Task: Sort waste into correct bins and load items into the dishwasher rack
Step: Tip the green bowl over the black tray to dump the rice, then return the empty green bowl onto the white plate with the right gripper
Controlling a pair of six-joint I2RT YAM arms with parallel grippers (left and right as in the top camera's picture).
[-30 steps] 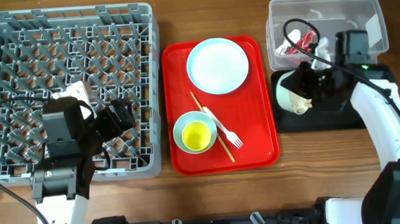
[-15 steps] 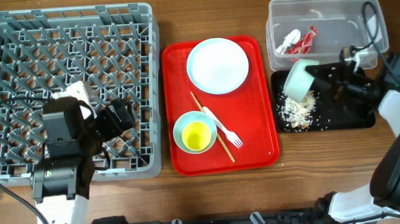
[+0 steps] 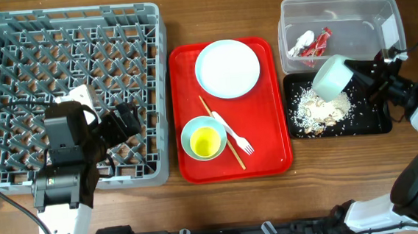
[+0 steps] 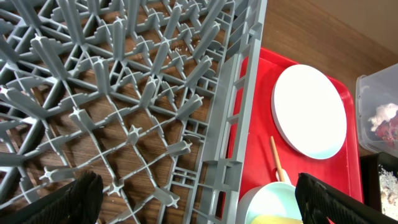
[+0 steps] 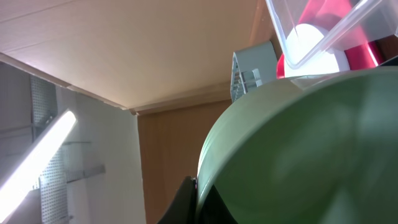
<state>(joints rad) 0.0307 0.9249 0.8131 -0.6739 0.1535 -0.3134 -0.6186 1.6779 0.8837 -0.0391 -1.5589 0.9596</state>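
Note:
I need to use my right gripper to set the pale green bowl down on the white plate in the red tray (image 3: 224, 72) (image 5: 316, 53).
My right gripper (image 3: 360, 79) is shut on the rim of a pale green bowl (image 3: 332, 78), held tipped on its side over the black tray (image 3: 375, 122); the bowl fills the right wrist view (image 5: 311, 149). Pale rice-like crumbs (image 3: 323, 110) lie spread in the tray. The clear tub (image 3: 338, 10) holds the red-and-dark wrapper (image 3: 317, 44) and white scrap (image 3: 302, 39). The red tray (image 3: 269, 138) carries the white plate (image 3: 227, 68), a second green bowl (image 3: 191, 132) with the yellow cup (image 3: 205, 141) in it, the white fork (image 3: 234, 134) and chopsticks (image 3: 220, 131). My left gripper (image 4: 193, 199) is open above the grey rack (image 3: 12, 49), near its right wall.
The rack's right wall (image 4: 239, 106) stands beside the red tray's left edge (image 4: 249, 155). Bare wooden table (image 3: 200, 206) runs along the front. A black cable (image 3: 390, 12) loops over the clear tub's right end.
My right arm swung right with the bowl, along the tub's front edge. The bowl tipped over the black tray and rice crumbs spilled out and spread there. The left arm stayed still.

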